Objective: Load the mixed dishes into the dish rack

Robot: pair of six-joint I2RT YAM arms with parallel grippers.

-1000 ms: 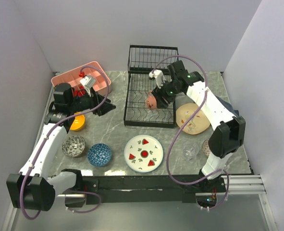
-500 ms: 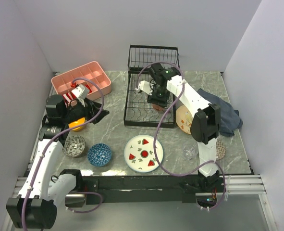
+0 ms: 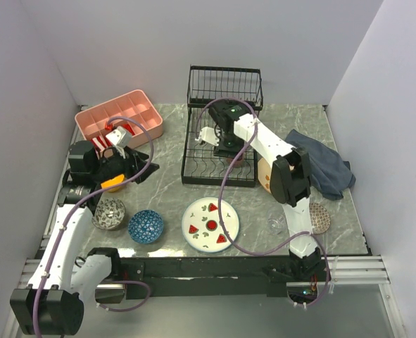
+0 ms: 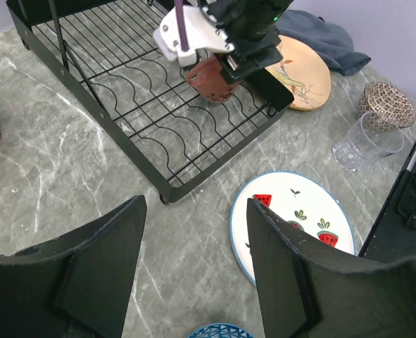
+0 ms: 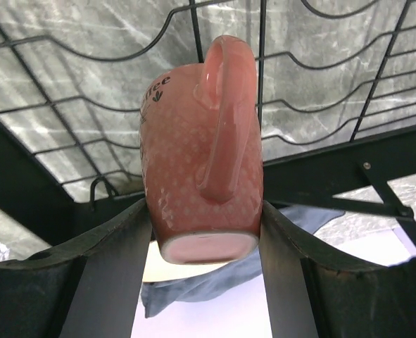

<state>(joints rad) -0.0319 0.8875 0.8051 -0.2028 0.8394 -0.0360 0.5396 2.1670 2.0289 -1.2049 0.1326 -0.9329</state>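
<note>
The robot's right gripper will release the terracotta cup on the rack's wire base [image 3: 238, 153] [image 5: 253, 123], close to the side bar of the rack that faces the bird plate.
My right gripper [image 3: 229, 146] [image 5: 203, 211] is shut on the terracotta cup [image 5: 200, 141], also seen in the left wrist view [image 4: 211, 79]. It holds the cup just above the slotted base of the black dish rack [image 3: 220, 123], with the cup's base towards the wrist camera. My left gripper [image 3: 134, 160] [image 4: 197, 267] is open and empty above the table, beside the partly hidden orange bowl [image 3: 112, 184]. The grey bowl [image 3: 108, 213], blue bowl [image 3: 146, 226], watermelon plate [image 3: 210, 224], clear glass [image 3: 276, 225], brown bowl [image 3: 319, 217] and bird plate [image 4: 299, 74] lie on the table.
The pink tray [image 3: 120, 116] with red items stands at the back left. A blue cloth [image 3: 324, 169] lies at the right, beside the bird plate. The rack's taller basket section [image 3: 225, 84] is at the back, near the wall.
My right gripper has turned with the cup over the rack's slotted base, and lowered. My left arm has drawn back slightly towards the left.
</note>
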